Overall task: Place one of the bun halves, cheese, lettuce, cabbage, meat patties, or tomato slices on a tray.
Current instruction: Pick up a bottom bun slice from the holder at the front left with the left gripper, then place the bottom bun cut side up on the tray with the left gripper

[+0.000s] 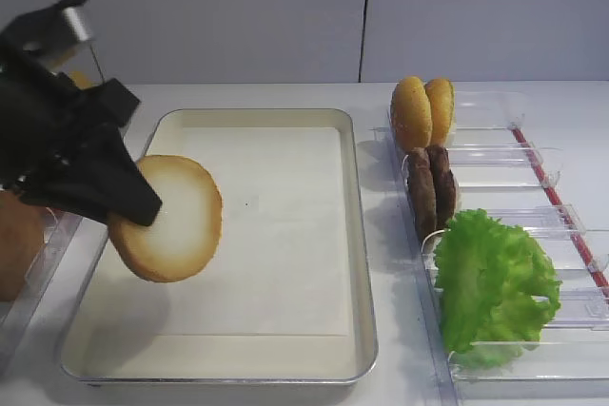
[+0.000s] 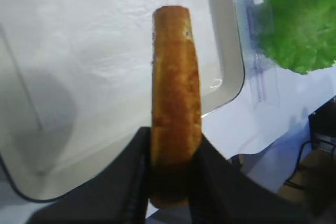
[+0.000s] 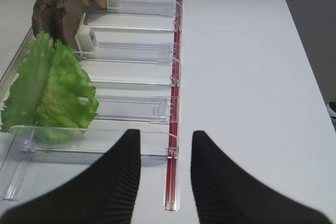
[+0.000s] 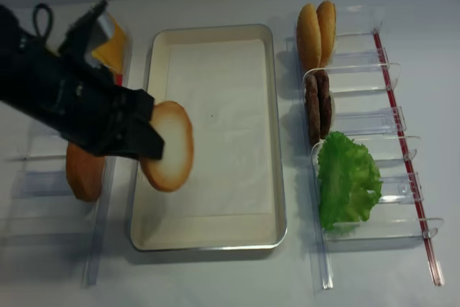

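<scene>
I will use my left gripper to set the bun half down on the tray's bare paper liner, straight (image 4: 213, 170) (image 2: 113, 65) across from the lettuce.
My left gripper (image 2: 173, 141) is shut on the edge of a bun half (image 1: 173, 221), held tilted on edge with its pale cut face toward the tray's middle. The bun half (image 4: 172, 147) hangs just above the left part of the cream tray (image 4: 237, 141), whose paper liner (image 1: 285, 235) is bare. From the left wrist, the bun half (image 2: 176, 87) shows its golden-brown rim above the tray (image 2: 105, 51). My right gripper (image 3: 165, 136) is open and holds nothing, over the table by the bins' red strip. Lettuce (image 1: 495, 282), meat patties (image 1: 431, 187) and cheese (image 4: 113, 52) sit in bins.
Clear divided bins (image 4: 366, 113) line the right side and hold two orange domed buns (image 4: 316, 26), the patties (image 4: 317, 106) and the lettuce (image 4: 348, 181). A darker brown domed bun (image 4: 85, 172) rests in the left bins under my left arm.
</scene>
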You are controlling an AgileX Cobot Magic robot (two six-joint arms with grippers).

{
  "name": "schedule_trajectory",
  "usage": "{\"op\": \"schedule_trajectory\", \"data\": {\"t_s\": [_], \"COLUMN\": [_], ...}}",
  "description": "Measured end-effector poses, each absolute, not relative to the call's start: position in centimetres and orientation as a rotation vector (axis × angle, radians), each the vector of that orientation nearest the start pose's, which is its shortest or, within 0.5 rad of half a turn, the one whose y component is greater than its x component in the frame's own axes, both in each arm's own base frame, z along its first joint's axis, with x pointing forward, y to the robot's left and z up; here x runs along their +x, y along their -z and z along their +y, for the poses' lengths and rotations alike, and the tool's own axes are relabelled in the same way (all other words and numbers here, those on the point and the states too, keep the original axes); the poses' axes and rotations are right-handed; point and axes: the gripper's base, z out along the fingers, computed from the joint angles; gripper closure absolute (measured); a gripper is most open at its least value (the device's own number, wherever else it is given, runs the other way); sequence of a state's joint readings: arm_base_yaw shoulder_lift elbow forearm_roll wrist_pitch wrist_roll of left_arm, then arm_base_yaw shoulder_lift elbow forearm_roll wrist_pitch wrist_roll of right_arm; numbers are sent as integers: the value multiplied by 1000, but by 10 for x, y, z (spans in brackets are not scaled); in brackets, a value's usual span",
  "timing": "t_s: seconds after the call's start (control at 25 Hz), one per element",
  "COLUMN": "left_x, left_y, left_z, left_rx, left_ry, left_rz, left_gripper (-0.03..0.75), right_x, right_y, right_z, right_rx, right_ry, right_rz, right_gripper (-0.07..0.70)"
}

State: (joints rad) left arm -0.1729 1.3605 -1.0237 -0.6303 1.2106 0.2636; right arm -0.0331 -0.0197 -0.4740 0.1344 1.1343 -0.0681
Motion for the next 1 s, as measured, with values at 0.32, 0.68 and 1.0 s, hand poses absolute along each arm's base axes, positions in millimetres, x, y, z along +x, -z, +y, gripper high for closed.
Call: {"op": "schedule_trajectory", "data": {"t_s": [0.32,0.68,1.0], "left_x": [265,280,284], "left_y": [-236,-205,-193], "left_z": [-128,-142,-143], "left_rx": [376,327,298], "left_ry": [1021,1199,1196], "left_rz": [2902,2912,2947], "left_gripper": [581,582,582], "right_x": [-8,-8,-8], "right_y": [-265,-265,-265], "right_z": [11,11,11], "right_rx": [-49,-49,-49], "right_ry": [-103,-103,-101], "right_rz": [2117,2117,2117], "right_gripper": [363,363,363]}}
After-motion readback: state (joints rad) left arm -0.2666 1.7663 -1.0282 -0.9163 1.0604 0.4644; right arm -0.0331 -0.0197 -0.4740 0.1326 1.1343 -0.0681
